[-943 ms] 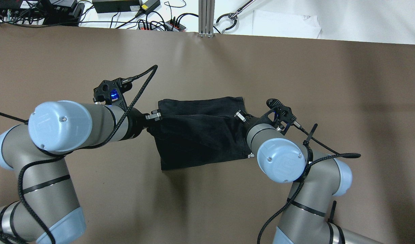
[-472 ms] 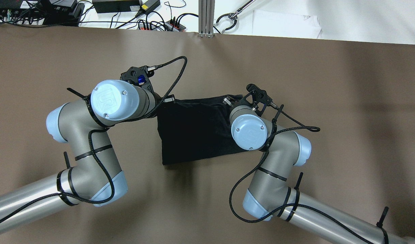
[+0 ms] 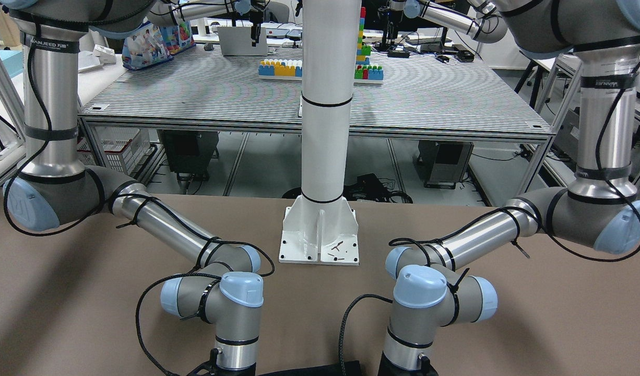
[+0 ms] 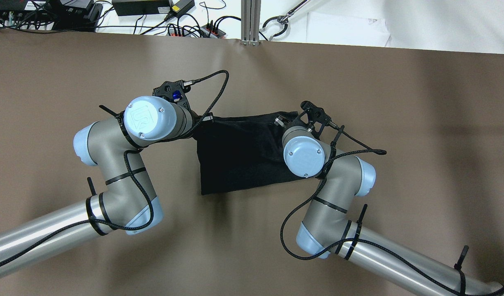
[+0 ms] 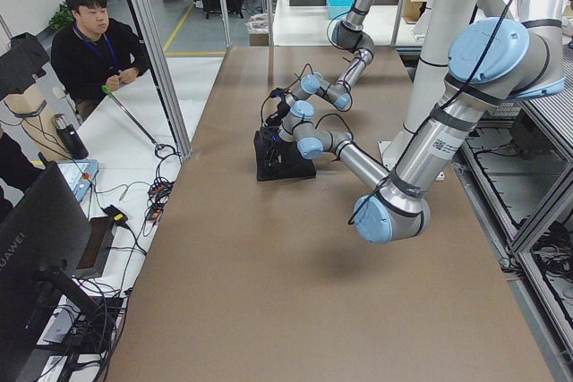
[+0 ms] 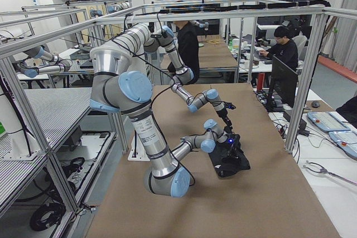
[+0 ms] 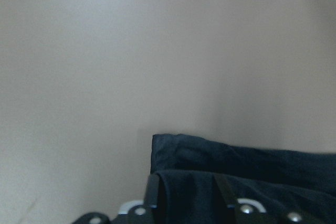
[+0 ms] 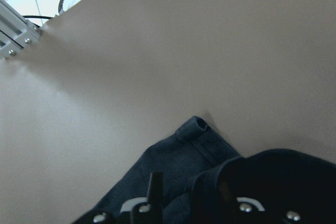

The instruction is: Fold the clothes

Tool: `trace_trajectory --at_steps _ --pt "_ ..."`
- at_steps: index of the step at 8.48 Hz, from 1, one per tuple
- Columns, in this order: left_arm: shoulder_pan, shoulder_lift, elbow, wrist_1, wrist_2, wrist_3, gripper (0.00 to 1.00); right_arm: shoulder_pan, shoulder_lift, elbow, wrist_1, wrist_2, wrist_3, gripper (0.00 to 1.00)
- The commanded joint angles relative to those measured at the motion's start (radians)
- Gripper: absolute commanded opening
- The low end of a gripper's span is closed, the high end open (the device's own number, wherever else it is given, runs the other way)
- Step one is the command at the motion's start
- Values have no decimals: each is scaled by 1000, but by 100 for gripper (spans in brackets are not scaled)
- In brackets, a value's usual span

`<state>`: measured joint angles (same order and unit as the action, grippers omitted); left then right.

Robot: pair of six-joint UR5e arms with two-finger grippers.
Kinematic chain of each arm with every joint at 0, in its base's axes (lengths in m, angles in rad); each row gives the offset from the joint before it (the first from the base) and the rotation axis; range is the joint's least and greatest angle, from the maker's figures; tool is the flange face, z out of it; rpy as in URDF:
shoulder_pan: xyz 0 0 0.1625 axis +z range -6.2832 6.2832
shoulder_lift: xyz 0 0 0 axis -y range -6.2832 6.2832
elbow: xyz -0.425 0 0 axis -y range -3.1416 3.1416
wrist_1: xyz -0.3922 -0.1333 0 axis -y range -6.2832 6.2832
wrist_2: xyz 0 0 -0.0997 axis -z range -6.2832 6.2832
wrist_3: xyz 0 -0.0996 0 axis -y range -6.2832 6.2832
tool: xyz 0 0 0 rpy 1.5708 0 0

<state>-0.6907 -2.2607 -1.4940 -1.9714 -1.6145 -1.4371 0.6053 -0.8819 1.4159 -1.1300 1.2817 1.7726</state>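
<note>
My right gripper will open, pinch the upper layer's edge [image 8: 203, 176] and pull it over the cloth's hemmed lower corner, because the cloth's upper layer bulges short of that corner.
The black garment [image 4: 239, 158] lies part folded on the brown table; it also shows in the side views [image 5: 277, 160] [image 6: 231, 163]. My left gripper [image 4: 205, 119] is opening at the garment's far left corner. In the left wrist view the dark fabric [image 7: 241, 177] sits between the fingers [image 7: 152, 198]. My right gripper [image 4: 279, 121] is opening at the far right corner. In the right wrist view fabric [image 8: 278, 182] bulges over a hemmed layer [image 8: 173, 161] lying flat below. Both wrists hide the fingertips from overhead.
The white pillar's base plate [image 3: 320, 237] stands at the table's robot side. Cables and power bricks [image 4: 174, 20] and an aluminium post [image 4: 250, 22] lie past the far edge. A seated person [image 5: 94, 38] and a monitor [image 5: 40, 248] are beyond it.
Both grippers have moved toward the table's far edge, carrying the garment's edge over the rest. The arms' elbows swung inward. In the last half second the garment shifted slightly right.
</note>
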Motion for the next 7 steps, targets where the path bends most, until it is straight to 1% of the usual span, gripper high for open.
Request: trace_trajectory --at_steps 1,2,3,5,7 --pt "-100 -7 -27 -17 -144 0 100 94 25 6 120 180 40 93" --pt "-116 3 -49 -17 -165 0 100 91 6 8 142 180 63 93" --pt "-116 9 -49 -17 -163 1 100 82 -6 12 145 180 83 93" --pt "-115 10 -49 -17 -163 1 100 10 -86 59 151 180 119 92" --pt "-115 10 -45 -18 -162 1 100 -24 -158 121 151 183 111 93"
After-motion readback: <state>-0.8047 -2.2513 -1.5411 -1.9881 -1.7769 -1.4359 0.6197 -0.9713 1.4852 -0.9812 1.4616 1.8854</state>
